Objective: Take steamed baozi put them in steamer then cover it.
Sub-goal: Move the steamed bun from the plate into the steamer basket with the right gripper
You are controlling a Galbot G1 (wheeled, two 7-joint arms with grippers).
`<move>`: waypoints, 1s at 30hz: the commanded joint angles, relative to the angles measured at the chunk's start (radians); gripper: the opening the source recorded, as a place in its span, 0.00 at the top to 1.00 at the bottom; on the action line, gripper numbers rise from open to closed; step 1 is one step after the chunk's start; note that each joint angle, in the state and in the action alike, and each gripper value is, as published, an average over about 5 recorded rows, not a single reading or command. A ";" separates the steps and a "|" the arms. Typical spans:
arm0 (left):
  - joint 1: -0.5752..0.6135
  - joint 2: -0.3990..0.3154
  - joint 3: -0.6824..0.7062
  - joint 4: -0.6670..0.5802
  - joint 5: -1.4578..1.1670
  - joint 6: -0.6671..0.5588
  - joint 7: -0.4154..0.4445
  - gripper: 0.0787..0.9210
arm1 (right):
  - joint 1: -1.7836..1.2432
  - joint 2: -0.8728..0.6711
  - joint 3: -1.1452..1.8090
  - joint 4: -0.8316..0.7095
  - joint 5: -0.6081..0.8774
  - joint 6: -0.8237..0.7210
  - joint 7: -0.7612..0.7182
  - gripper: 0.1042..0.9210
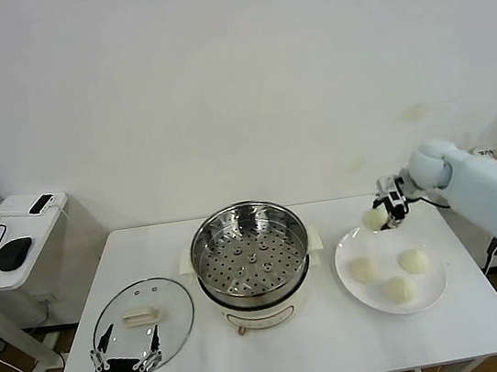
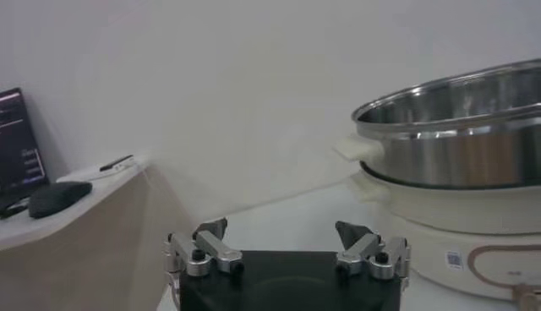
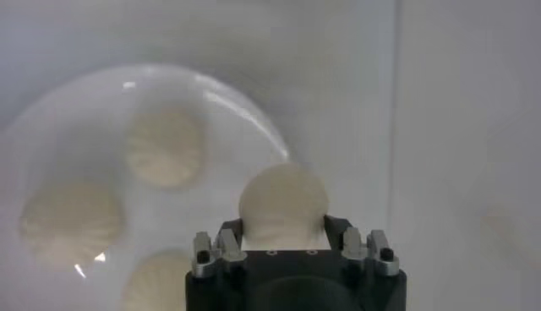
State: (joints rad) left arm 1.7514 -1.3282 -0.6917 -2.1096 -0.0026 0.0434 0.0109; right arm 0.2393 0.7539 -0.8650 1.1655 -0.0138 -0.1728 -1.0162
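Note:
Next, I release the baozi with my right gripper on the perforated tray (image 1: pixel 243 229) near the steamer's far side.
My right gripper (image 1: pixel 384 215) is shut on one creamy-white baozi (image 1: pixel 373 219) and holds it above the far left rim of the white plate (image 1: pixel 434 296); it also shows in the right wrist view (image 3: pixel 283 201). Three more baozi (image 1: pixel 364 270) (image 1: pixel 414 261) (image 1: pixel 397 289) lie on the plate. The steel steamer (image 1: pixel 249 251) with its perforated tray stands uncovered at the table's middle on a cream base. The glass cover (image 1: pixel 142 313) lies flat on the table at the left. My left gripper (image 1: pixel 126 357) is open and empty at the table's front left edge.
A side desk (image 1: pixel 16 246) with a mouse and devices stands at the far left. The steamer's side fills the right part of the left wrist view (image 2: pixel 461 169). The table's edges lie close to the plate and the cover.

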 commanded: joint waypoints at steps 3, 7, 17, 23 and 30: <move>0.000 0.011 -0.002 -0.002 -0.007 -0.003 0.001 0.12 | 0.238 0.065 -0.169 0.105 0.198 -0.005 0.026 0.38; 0.003 0.018 -0.008 -0.007 -0.010 -0.001 0.005 0.12 | 0.288 0.135 -0.227 0.122 0.251 0.029 0.065 0.38; 0.013 0.018 -0.023 -0.003 -0.011 0.003 0.012 0.12 | 0.292 0.342 -0.341 0.098 0.196 0.214 0.149 0.39; 0.024 0.014 -0.033 -0.007 -0.010 0.002 0.014 0.12 | 0.235 0.467 -0.360 -0.013 0.096 0.365 0.160 0.39; 0.030 0.016 -0.056 -0.009 -0.017 0.001 0.014 0.12 | 0.184 0.567 -0.357 -0.174 -0.062 0.516 0.171 0.39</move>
State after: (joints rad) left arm 1.7793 -1.3137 -0.7332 -2.1167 -0.0150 0.0451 0.0241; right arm 0.4524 1.1682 -1.1832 1.1366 0.0607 0.1524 -0.8696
